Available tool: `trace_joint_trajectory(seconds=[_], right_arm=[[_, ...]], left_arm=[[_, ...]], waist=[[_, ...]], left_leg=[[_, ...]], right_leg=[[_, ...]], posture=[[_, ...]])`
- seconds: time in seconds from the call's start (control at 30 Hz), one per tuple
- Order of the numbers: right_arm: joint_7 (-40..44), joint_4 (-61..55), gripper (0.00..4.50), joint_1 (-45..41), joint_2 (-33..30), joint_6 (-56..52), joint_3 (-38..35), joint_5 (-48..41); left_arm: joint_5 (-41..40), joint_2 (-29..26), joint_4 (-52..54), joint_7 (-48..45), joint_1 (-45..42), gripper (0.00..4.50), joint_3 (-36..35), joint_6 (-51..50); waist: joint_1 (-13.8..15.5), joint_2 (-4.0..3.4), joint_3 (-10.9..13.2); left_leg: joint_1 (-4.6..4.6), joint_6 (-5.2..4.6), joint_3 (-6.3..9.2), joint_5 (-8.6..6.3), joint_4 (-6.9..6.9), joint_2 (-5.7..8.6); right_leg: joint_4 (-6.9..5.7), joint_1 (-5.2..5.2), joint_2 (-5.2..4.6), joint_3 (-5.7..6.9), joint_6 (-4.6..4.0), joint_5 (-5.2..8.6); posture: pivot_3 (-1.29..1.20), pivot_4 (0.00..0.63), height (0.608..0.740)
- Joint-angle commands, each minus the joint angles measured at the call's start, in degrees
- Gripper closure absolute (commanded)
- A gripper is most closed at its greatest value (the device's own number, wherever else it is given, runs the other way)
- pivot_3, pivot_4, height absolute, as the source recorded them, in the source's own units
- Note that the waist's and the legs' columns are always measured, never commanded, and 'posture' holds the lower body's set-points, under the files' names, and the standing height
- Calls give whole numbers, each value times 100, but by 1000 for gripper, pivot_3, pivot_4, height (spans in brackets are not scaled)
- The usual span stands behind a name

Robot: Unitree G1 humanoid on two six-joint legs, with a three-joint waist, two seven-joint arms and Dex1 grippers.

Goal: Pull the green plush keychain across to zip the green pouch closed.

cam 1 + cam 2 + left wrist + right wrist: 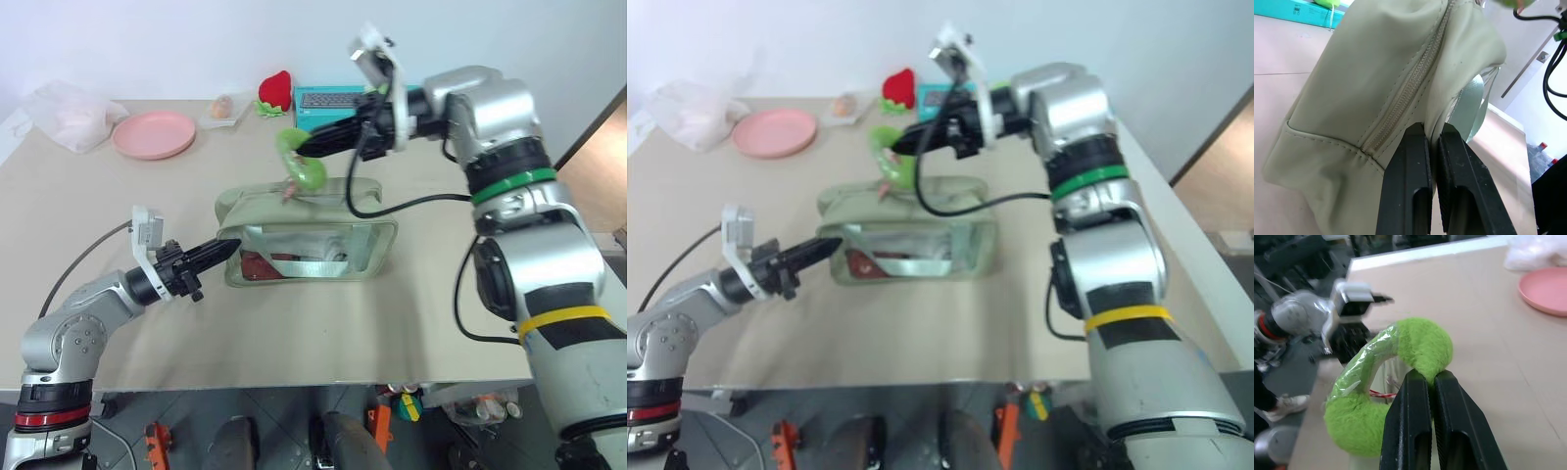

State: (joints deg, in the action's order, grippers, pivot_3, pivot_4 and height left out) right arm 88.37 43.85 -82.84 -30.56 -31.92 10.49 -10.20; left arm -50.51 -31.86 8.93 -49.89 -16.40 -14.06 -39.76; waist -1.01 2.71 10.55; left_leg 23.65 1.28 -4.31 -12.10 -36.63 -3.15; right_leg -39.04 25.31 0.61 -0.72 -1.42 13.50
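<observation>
The robot's right gripper needs to release the green plush keychain beside the end of the green pouch opposite the left gripper (399, 286).
The green pouch (294, 217) lies mid-table, a red item showing through its clear side window. My left gripper (231, 246) is shut on the pouch's left end; in the left wrist view its fingers (1415, 161) pinch the fabric beside the zip (1410, 88). The green plush keychain (302, 163), a fuzzy lime ring, is held up just above the pouch's top by my right gripper, a thin reddish cord below it. My right gripper (300, 152) is shut on the ring and points left. In the right wrist view its fingers (1410, 401) clamp the keychain (1422, 342).
At the back of the table stand a pink plate (154, 133), a crumpled plastic bag (69, 113), a red plush strawberry (276, 91) and a teal keyboard box (328, 101). The table's front edge runs well in front of the pouch.
</observation>
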Motion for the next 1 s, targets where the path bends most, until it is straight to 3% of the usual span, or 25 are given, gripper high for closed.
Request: trace_joint_trajectory(seconds=[0.03,0.27,0.43,0.53,0.63,0.73,0.83,1.0], right_arm=[[-6,-770,4452,323,-660,207,-95,168],[-485,-1459,4452,956,-1922,521,-384,382],[-710,-2189,4452,2525,-2659,1076,-191,812],[-965,-3240,4452,3896,-2250,773,-27,580],[-1447,-3625,4452,4651,-1895,929,348,937],[-1758,-3668,4452,4750,-1615,799,413,972],[-1764,-3879,4452,4668,-1744,878,331,963],[-1975,-3901,4452,4241,-1552,203,-503,180]], left_arm=[[-19,-1,58,-42,-6,4500,-10,17],[-33,-6,46,-80,-11,4500,14,-22],[-63,-49,51,-108,11,4500,12,-69],[-91,-77,52,-110,11,4500,0,-110],[-100,-104,47,-103,-15,4500,13,-149],[-122,-135,88,-105,-67,4500,21,-211],[-171,-180,88,-57,-157,4500,-59,-279],[-213,-194,-12,152,-276,4500,-213,-387]], waist=[[-13,-3,2],[-22,-9,6],[-19,0,0],[-74,-8,2],[-116,2,-12],[-116,-2,-17],[-117,14,-26],[-124,14,-25]], left_leg=[[-1,-4,-3,-2,0,3],[-4,-8,-5,-5,4,8],[-23,-7,-6,-5,4,6],[-26,-7,-16,-5,1,4],[-51,7,-8,-6,6,-18],[-57,27,-8,7,7,-18],[-64,26,-7,14,2,-18],[-58,21,-11,17,1,-17]], right_leg=[[0,2,-3,-5,1,1],[0,5,-2,-13,35,21],[2,-12,-1,-14,37,24],[-1,-9,0,-28,38,22],[-2,-29,21,-23,39,24],[-9,-28,23,-21,31,16],[-9,-37,24,-17,31,6],[-8,-29,24,-22,29,1]], posture=[[0,150,740],[0,150,740],[0,150,740],[0,150,740],[0,150,740],[0,150,740],[0,150,740],[0,150,740]])
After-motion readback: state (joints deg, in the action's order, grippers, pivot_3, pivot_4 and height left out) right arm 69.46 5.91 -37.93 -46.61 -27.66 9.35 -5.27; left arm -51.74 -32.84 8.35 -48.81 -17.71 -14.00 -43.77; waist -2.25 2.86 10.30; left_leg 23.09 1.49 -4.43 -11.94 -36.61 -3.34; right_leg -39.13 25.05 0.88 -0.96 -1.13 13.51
